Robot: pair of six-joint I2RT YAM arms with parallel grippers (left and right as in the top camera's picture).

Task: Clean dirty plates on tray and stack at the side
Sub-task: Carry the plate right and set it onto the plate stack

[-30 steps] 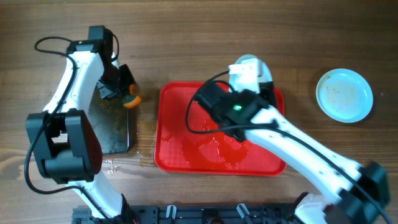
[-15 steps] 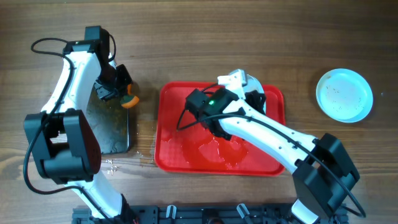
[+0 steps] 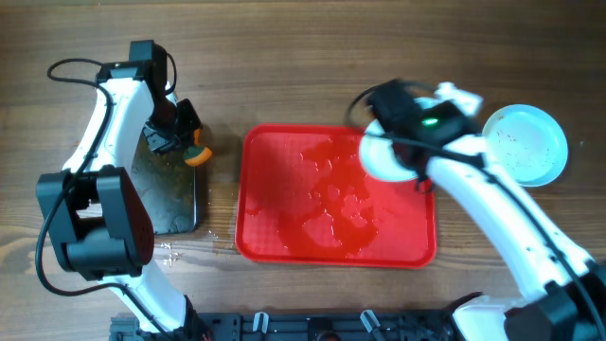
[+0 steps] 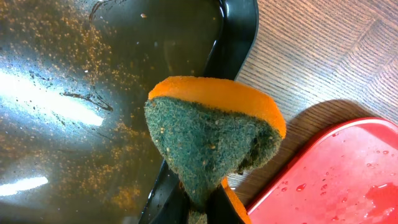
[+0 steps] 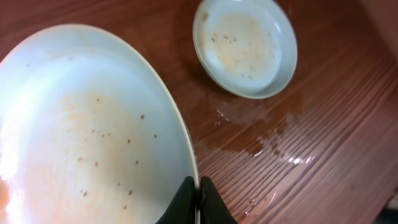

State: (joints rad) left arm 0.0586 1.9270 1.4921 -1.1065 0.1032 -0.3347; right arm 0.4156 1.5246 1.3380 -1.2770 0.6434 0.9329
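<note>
The pale blue plate will go down from my right gripper on top of the other plate on the wood (image 3: 524, 144) (image 5: 245, 47).
My right gripper (image 5: 199, 198) is shut on the rim of a pale mint-blue plate (image 5: 81, 137) with brown specks. It holds that plate in the air over the right end of the red tray (image 3: 284, 204), where the overhead view shows the plate (image 3: 382, 157) partly under the arm. A second speckled plate (image 3: 524, 142) lies on the wood to the right, and the right wrist view shows this plate (image 5: 244, 46) beyond the held one. My left gripper (image 4: 204, 210) is shut on an orange sponge (image 4: 211, 134) with a green scouring face, at the black pan's right edge.
The black pan (image 3: 170, 194) lies left of the tray, its bottom wet and gritty. Water pools on the tray floor (image 3: 331, 204). A wet patch (image 5: 261, 140) marks the wood near the resting plate. A black rail (image 3: 312, 327) runs along the table's front edge.
My right arm has swung from the tray's back edge to the right, carrying the plate toward the plate on the table. The left arm and sponge have stayed put.
</note>
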